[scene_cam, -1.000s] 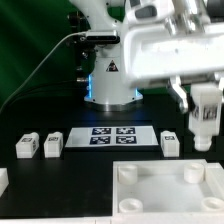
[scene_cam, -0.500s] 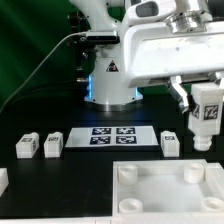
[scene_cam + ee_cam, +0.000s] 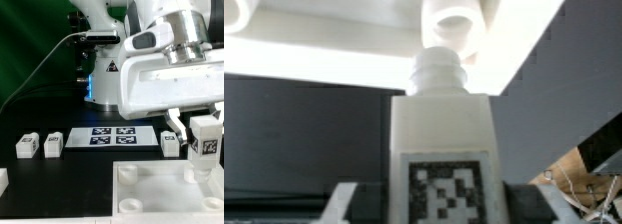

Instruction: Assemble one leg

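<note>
My gripper needs to let go of the white leg upright in the tray piece's near corner socket [image 3: 212, 203] [image 3: 452, 18], below the raised leg.
My gripper [image 3: 205, 158] is shut on a white leg [image 3: 205, 140] with a black-and-white tag, holding it upright above the far right corner of the large white tray-like piece [image 3: 160, 195]. In the wrist view the held leg [image 3: 445, 150] fills the middle, its peg end pointing at a round corner socket [image 3: 450, 20] of the tray piece, with my fingers [image 3: 363, 203] pressed on both sides of it. Three more legs stand on the table: two at the exterior view's left [image 3: 26, 146] [image 3: 52, 145] and one at the right [image 3: 170, 143].
The marker board [image 3: 111, 136] lies flat in the middle in front of the arm's base [image 3: 110, 90]. Another white part [image 3: 3, 180] sits at the exterior view's left edge. A pale grey cable [image 3: 45, 60] hangs at the back left.
My gripper has carried the leg downward and slightly toward the camera, from well above the table to just over the tray piece's far right corner. The other legs have not moved.
</note>
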You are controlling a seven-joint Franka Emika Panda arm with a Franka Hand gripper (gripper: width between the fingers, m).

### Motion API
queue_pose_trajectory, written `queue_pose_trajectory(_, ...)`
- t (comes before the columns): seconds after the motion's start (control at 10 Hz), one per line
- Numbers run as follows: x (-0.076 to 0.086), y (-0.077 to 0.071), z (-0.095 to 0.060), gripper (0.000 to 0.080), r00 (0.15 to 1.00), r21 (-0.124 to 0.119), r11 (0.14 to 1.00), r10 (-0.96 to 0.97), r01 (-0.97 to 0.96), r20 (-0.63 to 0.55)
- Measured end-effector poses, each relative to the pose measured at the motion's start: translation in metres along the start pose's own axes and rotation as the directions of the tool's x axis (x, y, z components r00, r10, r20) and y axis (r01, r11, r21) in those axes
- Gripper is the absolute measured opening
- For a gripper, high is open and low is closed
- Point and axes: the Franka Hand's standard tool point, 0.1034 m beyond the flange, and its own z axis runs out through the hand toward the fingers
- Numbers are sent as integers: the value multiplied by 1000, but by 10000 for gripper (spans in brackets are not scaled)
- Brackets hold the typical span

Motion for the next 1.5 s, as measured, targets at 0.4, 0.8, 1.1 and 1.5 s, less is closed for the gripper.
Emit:
queue_pose_trajectory(0.4,-7,-9,21,291,1000,10,1000,13,-13,17)
queue_pose_trajectory(0.8,-6,-9,30,291,1000,12,1000,16,-16,23)
queue_pose_trajectory(1.1,-9,-11,33,291,1000,13,1000,15,-16,16)
queue_pose_trajectory(1.5,-18,-10,39,291,1000,12,1000,18,-18,23)
